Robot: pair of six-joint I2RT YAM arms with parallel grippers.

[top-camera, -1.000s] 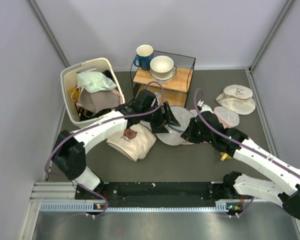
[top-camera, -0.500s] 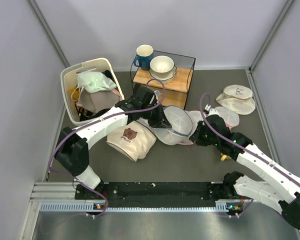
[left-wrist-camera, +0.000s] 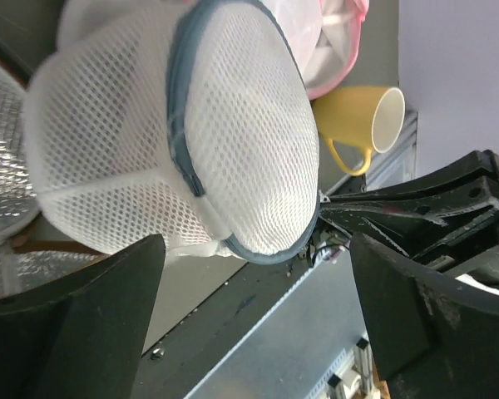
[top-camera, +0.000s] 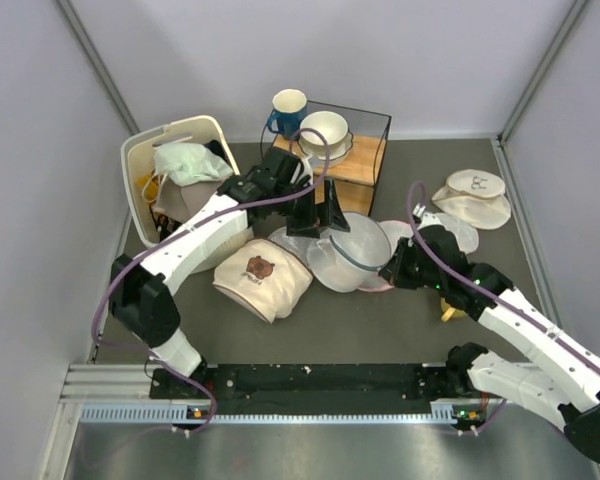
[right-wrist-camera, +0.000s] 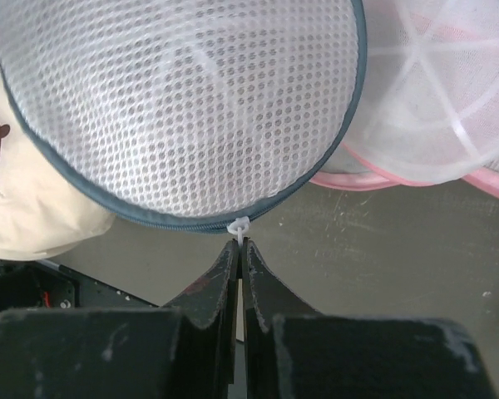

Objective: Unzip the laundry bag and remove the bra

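My left gripper's open fingers leave the laundry bag loose. My left gripper should grip the laundry bag's zip rim (left-wrist-camera: pixel 185 166) before my right gripper pulls the zip.
The laundry bag (top-camera: pixel 352 255), white mesh with a grey-blue zip rim, lies mid-table and fills the right wrist view (right-wrist-camera: pixel 183 108). My right gripper (top-camera: pixel 386 272) is at its near right rim, shut on the small white zip pull (right-wrist-camera: pixel 239 226); the closed jaw tips (right-wrist-camera: pixel 239 246) touch the zip line. My left gripper (top-camera: pixel 320 218) is at the bag's far left side with its fingers spread wide. In the left wrist view (left-wrist-camera: pixel 258 270) the bag (left-wrist-camera: pixel 175 125) sits just beyond the fingertips, not clamped. The bra does not show through the mesh.
A beige bear-print cloth (top-camera: pixel 263 280) lies left of the bag. Pink-trimmed mesh bags (right-wrist-camera: pixel 432 125) lie under and right of it. A yellow mug (left-wrist-camera: pixel 366 125) is near my right arm. A white basket of clothes (top-camera: pixel 180 180) and a wooden shelf with crockery (top-camera: pixel 330 150) stand behind.
My left gripper has drawn back toward the shelf and its fingers have spread apart. The bag has shifted and tilted up. My right gripper has moved a little right, still at the rim.
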